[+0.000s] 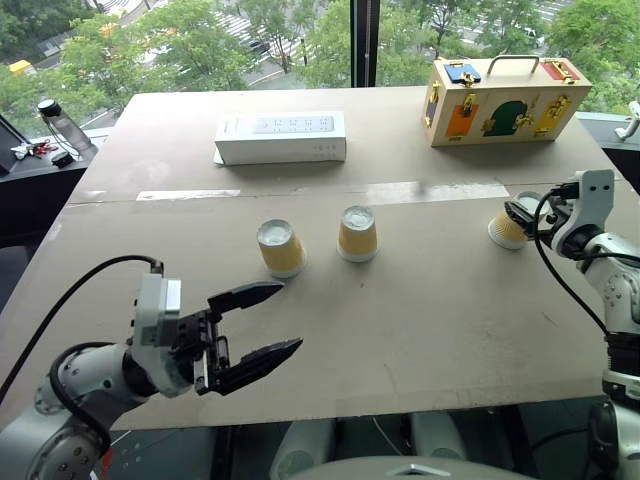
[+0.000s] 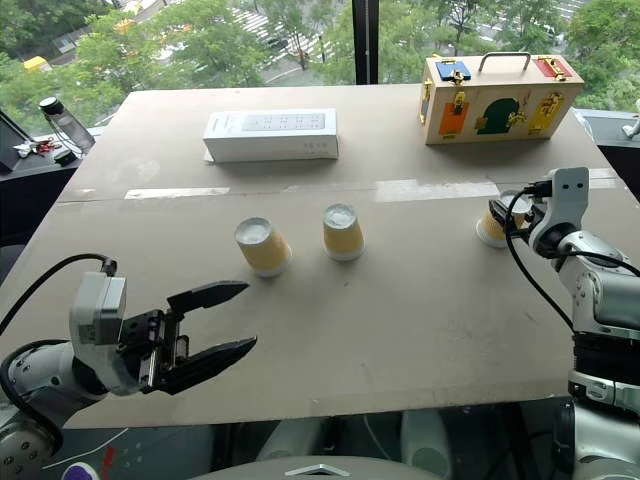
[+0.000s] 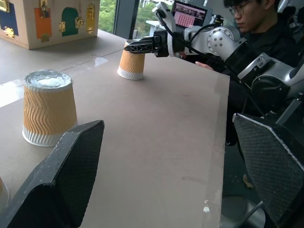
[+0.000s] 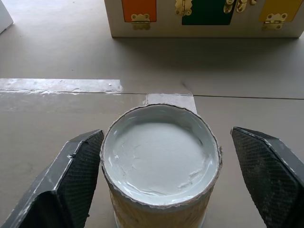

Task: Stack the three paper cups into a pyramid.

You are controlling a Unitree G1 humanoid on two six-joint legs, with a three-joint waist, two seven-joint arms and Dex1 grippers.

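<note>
The paper cup farthest from the wooden case goes on top, so my left gripper closes on its ribbed sides point(image 1: 282, 250) next.
Three paper cups stand upside down on the brown table point(image 1: 420, 320), each with yellow-tan ribbed sides and a white base on top. The left cup point(image 1: 281, 247) and the middle cup point(image 1: 357, 234) stand close together at the centre. The third cup point(image 1: 503, 233) stands apart at the right. My right gripper point(image 4: 166, 133) is open around this cup point(image 4: 161, 161): both fingers stand clear of its sides. My left gripper point(image 1: 290, 316) hangs open and empty near the front edge, short of the left cup.
A long white box point(image 1: 282, 137) lies at the back of the table. A wooden case with coloured latches point(image 1: 505, 100) stands at the back right. A bottle point(image 1: 62, 125) stands on a side surface to the left. A seated person point(image 3: 251, 28) is beyond the table's right side.
</note>
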